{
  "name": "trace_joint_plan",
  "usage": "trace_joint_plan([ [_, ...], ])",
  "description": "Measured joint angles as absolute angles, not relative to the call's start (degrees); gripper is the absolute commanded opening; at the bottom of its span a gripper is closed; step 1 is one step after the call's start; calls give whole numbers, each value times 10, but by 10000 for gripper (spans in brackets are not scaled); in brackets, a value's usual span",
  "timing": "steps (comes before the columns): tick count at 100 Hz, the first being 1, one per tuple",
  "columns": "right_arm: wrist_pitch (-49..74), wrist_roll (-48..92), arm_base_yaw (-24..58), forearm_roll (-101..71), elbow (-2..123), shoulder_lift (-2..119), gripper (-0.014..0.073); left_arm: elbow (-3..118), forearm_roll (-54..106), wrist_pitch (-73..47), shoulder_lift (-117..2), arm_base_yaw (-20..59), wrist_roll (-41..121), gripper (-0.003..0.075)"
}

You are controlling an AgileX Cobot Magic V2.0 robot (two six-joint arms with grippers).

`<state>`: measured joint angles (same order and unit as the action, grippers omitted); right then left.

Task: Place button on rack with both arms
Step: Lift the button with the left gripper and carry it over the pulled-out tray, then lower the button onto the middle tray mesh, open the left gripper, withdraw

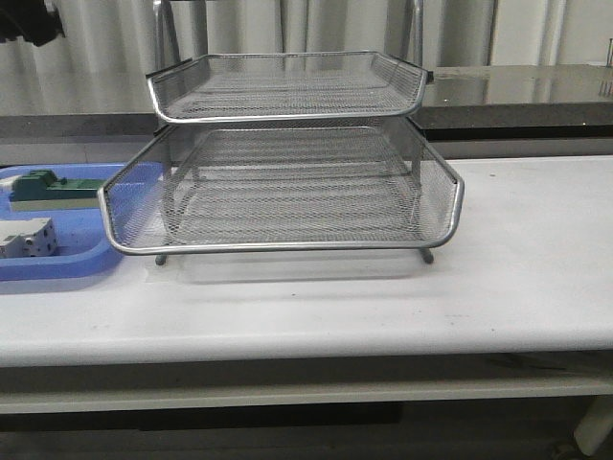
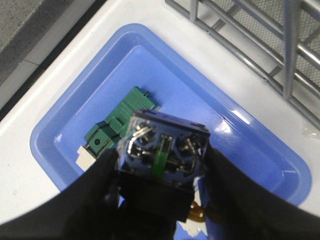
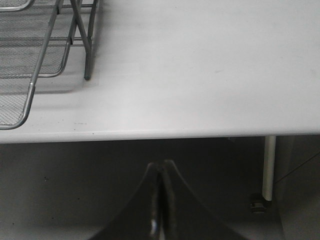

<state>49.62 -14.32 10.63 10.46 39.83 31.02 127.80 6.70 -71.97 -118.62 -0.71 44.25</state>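
Observation:
Next, my left gripper lets go of the button on the middle of the silver wire rack's lower shelf (image 1: 271, 199). The button is still above the blue tray.
In the left wrist view my left gripper (image 2: 161, 162) is shut on the button (image 2: 162, 147). I see the button end-on: its blue rear block with metal terminals and a green strip, and the black body below. Its red head is hidden. The button is held above the blue tray (image 2: 150, 55). The silver wire rack (image 1: 287, 192) stands mid-table; its edge shows in the left wrist view (image 2: 280, 45) and the right wrist view (image 3: 45, 45). My right gripper (image 3: 160, 172) is shut and empty, high up just beyond the table's front edge. Only part of my left gripper shows in the front view.
The blue tray (image 1: 57, 264) lies left of the rack and holds a green block (image 1: 53, 189) (image 2: 112, 132) and a white block (image 1: 27, 237). The white table (image 3: 200, 75) extends right of the rack. A table leg (image 3: 269, 167) stands at the right.

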Motion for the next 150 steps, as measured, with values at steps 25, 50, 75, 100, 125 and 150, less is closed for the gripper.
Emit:
trace_joint_plan([
  [25,496,-143,106,105,398,310,-71,1130,74,-721,-1045,9,436,85],
  [50,496,-143,106,105,398,310,-71,1042,76,-722,-956,92,435,85],
  [75,496,-143,106,105,398,310,-71,1030,98,-722,-963,195,435,85],
  [100,496,-143,106,105,398,310,-71,1030,105,-722,-1020,280,435,85],
  [125,496,-143,106,105,398,310,-71,1030,105,-707,-1105,322,441,86],
  [150,496,-143,106,105,398,310,-71,1030,104,-681,-1152,331,444,101],
])
